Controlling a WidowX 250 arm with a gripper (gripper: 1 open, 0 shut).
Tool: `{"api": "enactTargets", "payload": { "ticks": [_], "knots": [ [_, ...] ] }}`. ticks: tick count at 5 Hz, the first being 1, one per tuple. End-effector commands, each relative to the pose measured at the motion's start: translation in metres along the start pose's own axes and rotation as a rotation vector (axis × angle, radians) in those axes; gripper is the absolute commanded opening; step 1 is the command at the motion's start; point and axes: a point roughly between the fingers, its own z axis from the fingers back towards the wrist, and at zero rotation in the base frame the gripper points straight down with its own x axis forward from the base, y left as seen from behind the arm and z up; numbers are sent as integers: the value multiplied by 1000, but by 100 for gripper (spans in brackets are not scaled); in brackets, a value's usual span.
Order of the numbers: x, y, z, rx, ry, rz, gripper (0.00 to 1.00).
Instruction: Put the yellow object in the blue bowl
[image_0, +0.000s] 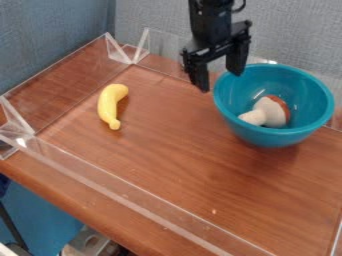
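The robot's gripper will next move to the banana's far half (110, 97), the one toward the back of the table, and close there.
The yellow object (112, 105) is a small curved banana lying on the wooden table at the left. At the right stands the blue bowl (310, 118), deep and teal, with a white and reddish-brown lump (266, 113) inside it. My gripper (214, 68) hangs over the table just left of the bowl's far rim, pointing down. Its two black fingers (194, 70) stand spread apart and nothing is between them. The banana lies well to the left of the gripper, untouched.
A low clear plastic wall (80, 62) rims the wooden table (187, 170) on the left, front and back. A blue-grey backdrop rises behind it. The table's front edge drops off toward the floor.
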Motion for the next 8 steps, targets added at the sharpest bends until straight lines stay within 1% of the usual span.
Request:
{"api": "enactTargets", "payload": {
  "ticks": [1,2,3,4,5,6,7,8],
  "knots": [
    [-8,-3,34,-77,-33,-11,100],
    [-5,9,28,-64,-51,-24,100],
    [7,26,25,-61,-75,-59,100],
    [31,52,24,-51,-123,-17,100],
    [57,80,21,-39,-163,17,100],
    [94,105,12,-28,-202,16,100],
    [122,125,-4,6,-243,15,100],
    [138,129,-30,37,-279,2,100]
  ]
}}
